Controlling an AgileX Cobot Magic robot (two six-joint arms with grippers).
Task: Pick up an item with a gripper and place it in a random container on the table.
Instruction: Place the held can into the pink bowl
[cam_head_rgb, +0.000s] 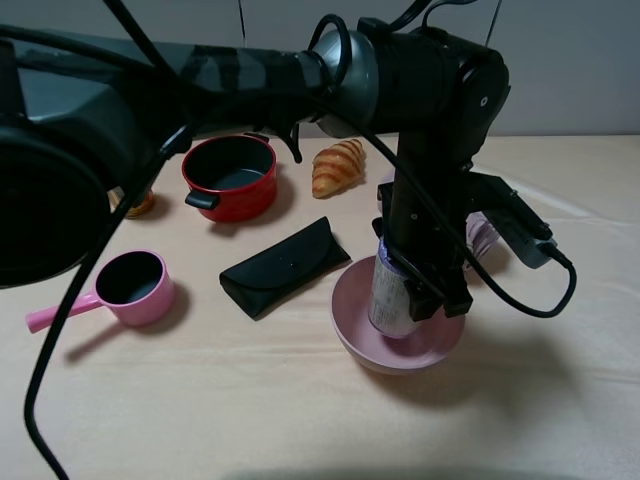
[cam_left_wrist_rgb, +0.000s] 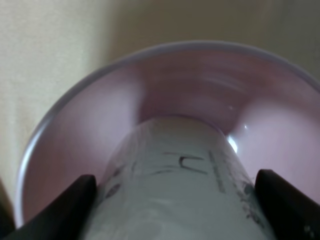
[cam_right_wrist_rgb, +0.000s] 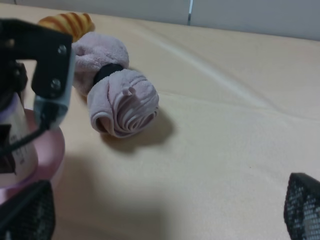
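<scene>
Next, my left gripper lets go of the white speckled cylinder upright on the bottom of the wide pink bowl (cam_head_rgb: 403, 337) (cam_left_wrist_rgb: 175, 107).
The white speckled cylinder (cam_head_rgb: 388, 298) stands nearly upright with its lower end inside the wide pink bowl (cam_head_rgb: 345, 335). My left gripper (cam_head_rgb: 418, 292), at the end of the large black arm, is shut on its sides and hides most of its purple-blue top. In the left wrist view the cylinder (cam_left_wrist_rgb: 175, 195) sits between the black fingers (cam_left_wrist_rgb: 60, 210), with the bowl's wall (cam_left_wrist_rgb: 75, 135) around its far end. The right wrist view shows the cylinder (cam_right_wrist_rgb: 12, 130) and bowl rim (cam_right_wrist_rgb: 52, 147) at one side. My right gripper (cam_right_wrist_rgb: 165, 220) is open and empty over bare table.
A red pot (cam_head_rgb: 230, 175), a small pink long-handled saucepan (cam_head_rgb: 135, 285) and a black glasses case (cam_head_rgb: 285, 265) lie left of the bowl. A croissant (cam_head_rgb: 338, 165) lies behind it. A rolled pinkish towel (cam_right_wrist_rgb: 122, 100) lies right of the bowl.
</scene>
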